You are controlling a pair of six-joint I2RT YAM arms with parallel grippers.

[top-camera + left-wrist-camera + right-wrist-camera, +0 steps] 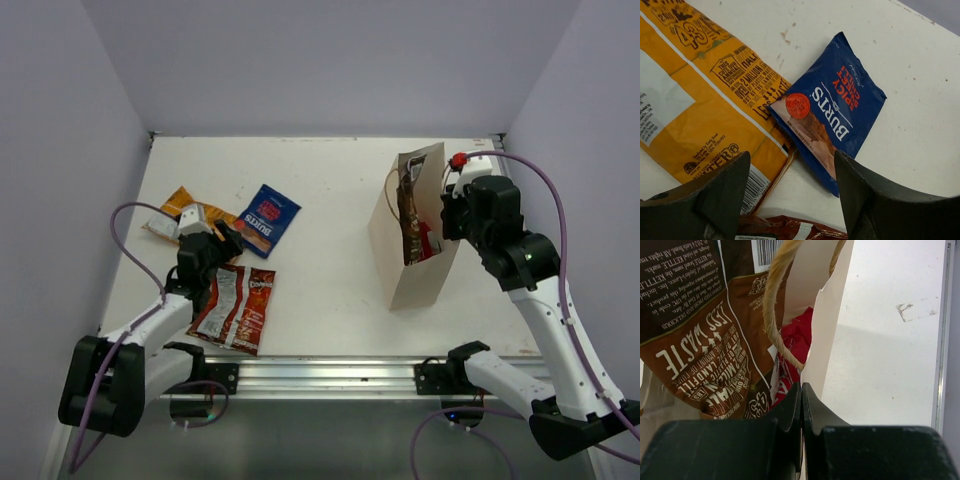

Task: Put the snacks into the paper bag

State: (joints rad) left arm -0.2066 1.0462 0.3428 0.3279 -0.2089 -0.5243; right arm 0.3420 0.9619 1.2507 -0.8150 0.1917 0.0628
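Note:
My left gripper should move next to the blue packet's edge (243,230) (777,114) that is beside the orange packet, and it should close on it there.
The paper bag (418,262) stands at the right, mouth up and leaning. My right gripper (801,387) is shut on the rim of the paper bag's right wall (829,315), beside a loop handle (772,305). Inside the bag are a dark brown packet (700,340) and a red packet (797,337). On the left lie three snacks: an orange packet (700,100), a blue packet (835,105) and a red-orange packet (237,308). My left gripper (791,160) hangs open just above the table between them, with nothing between its fingers (722,192).
Pale lavender walls close the table at the back and on both sides. A metal rail (330,375) carrying both arm bases runs along the near edge. Bare table (330,250) separates the packets from the bag.

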